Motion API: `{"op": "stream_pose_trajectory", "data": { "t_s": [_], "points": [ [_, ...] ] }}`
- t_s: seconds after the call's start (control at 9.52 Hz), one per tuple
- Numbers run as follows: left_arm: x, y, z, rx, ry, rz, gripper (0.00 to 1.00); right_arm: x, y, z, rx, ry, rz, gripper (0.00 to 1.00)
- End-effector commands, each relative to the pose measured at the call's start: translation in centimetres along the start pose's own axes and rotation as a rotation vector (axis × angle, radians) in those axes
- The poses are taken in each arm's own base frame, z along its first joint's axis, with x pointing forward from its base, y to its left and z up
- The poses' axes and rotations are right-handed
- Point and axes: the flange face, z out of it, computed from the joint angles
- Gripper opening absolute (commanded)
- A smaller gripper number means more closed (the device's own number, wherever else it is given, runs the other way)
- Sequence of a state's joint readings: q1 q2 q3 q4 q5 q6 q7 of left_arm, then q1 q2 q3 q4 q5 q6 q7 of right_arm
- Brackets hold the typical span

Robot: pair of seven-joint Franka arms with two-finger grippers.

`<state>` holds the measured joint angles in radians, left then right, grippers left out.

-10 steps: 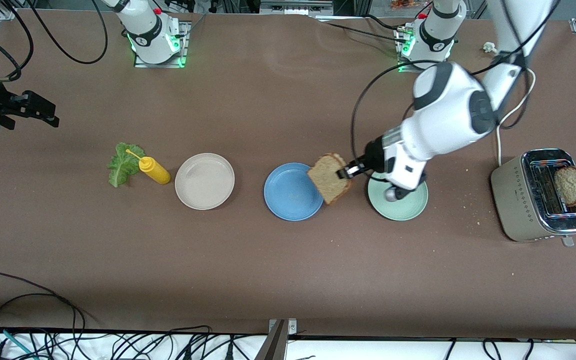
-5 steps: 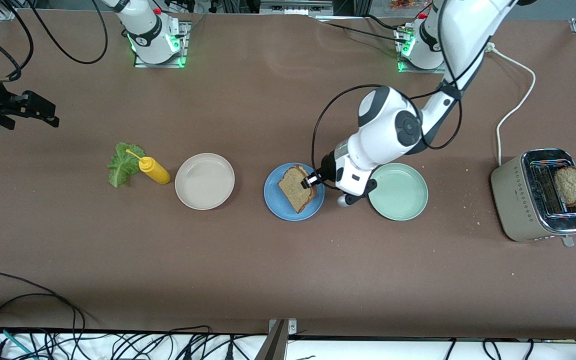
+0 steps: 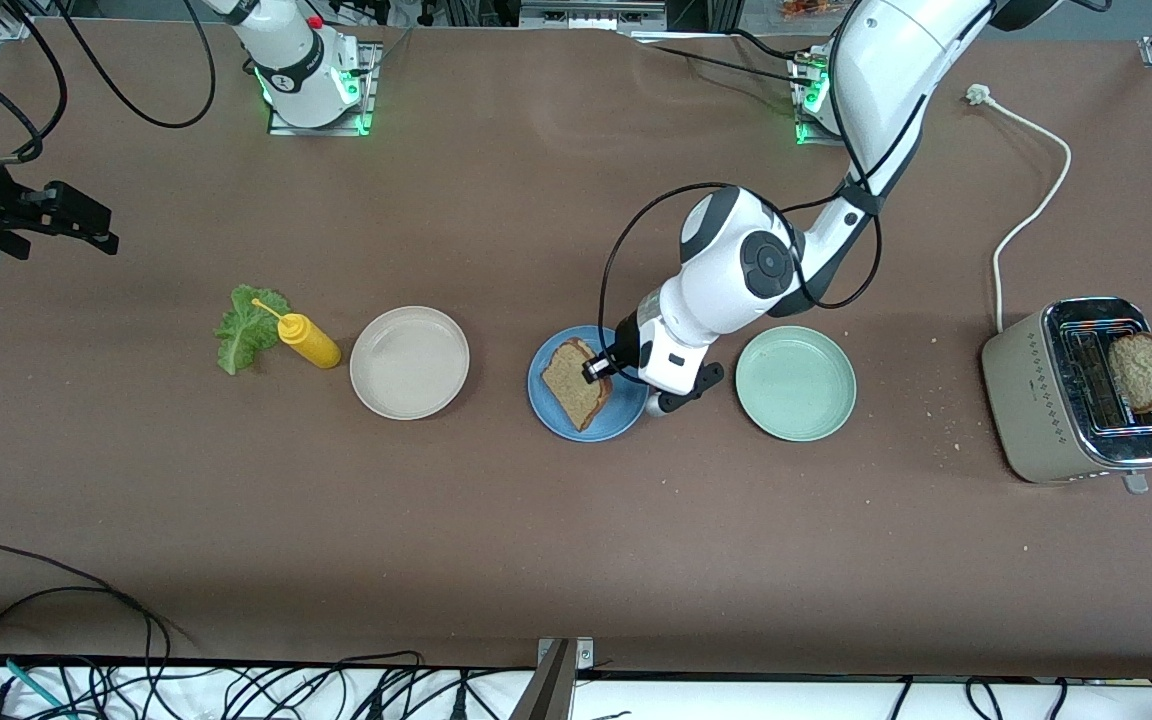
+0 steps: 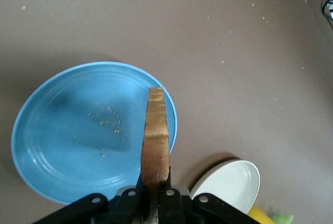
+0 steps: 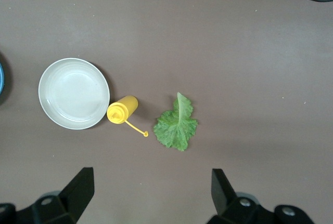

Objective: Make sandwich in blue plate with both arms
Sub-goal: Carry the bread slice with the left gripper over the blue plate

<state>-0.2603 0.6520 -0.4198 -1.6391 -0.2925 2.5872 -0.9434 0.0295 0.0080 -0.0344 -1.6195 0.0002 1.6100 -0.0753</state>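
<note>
Next, my left gripper releases the bread slice over the crumbs in the middle of the blue plate (image 3: 585,383) (image 4: 97,130).
My left gripper (image 3: 596,368) is shut on one edge of a brown bread slice (image 3: 572,386). It holds the slice tilted, low over the blue plate (image 3: 548,412). I cannot tell whether the slice touches the plate. In the left wrist view the slice (image 4: 156,130) shows edge-on between the fingers of the left gripper (image 4: 155,195), above the crumb-dotted blue plate (image 4: 62,141). A second bread slice (image 3: 1143,372) stands in the toaster (image 3: 1056,400). The lettuce leaf (image 3: 246,328) lies toward the right arm's end of the table. My right gripper (image 5: 151,195) waits open, high over the table near the lettuce (image 5: 177,125).
A yellow mustard bottle (image 3: 308,340) lies beside the lettuce, next to a beige-white plate (image 3: 409,362). A pale green plate (image 3: 795,383) sits beside the blue one, toward the toaster. The toaster's cable (image 3: 1031,190) runs toward the arms' bases.
The left arm carried the bread slice from the gap between the blue and green plates to over the blue plate and lowered it. The right arm has not moved.
</note>
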Motion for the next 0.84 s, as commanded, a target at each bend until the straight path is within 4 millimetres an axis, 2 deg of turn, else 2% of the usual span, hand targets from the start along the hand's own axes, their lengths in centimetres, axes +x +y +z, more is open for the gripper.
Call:
{"op": "stream_pose_trajectory", "data": {
  "t_s": [0.0,0.11,0.74],
  "points": [
    [0.32,1.37,1.62,-0.015,0.06,-0.029,0.0,-0.38,-0.21,-0.26,0.009,0.0,0.009,1.0],
    [0.1,1.42,1.98,-0.011,0.062,-0.031,0.0,-0.38,-0.21,-0.26,0.009,0.0,0.009,1.0],
    [-0.27,2.0,1.23,-0.02,0.063,-0.044,0.0,-0.38,-0.21,-0.26,0.009,0.0,0.009,1.0]
  ]
}}
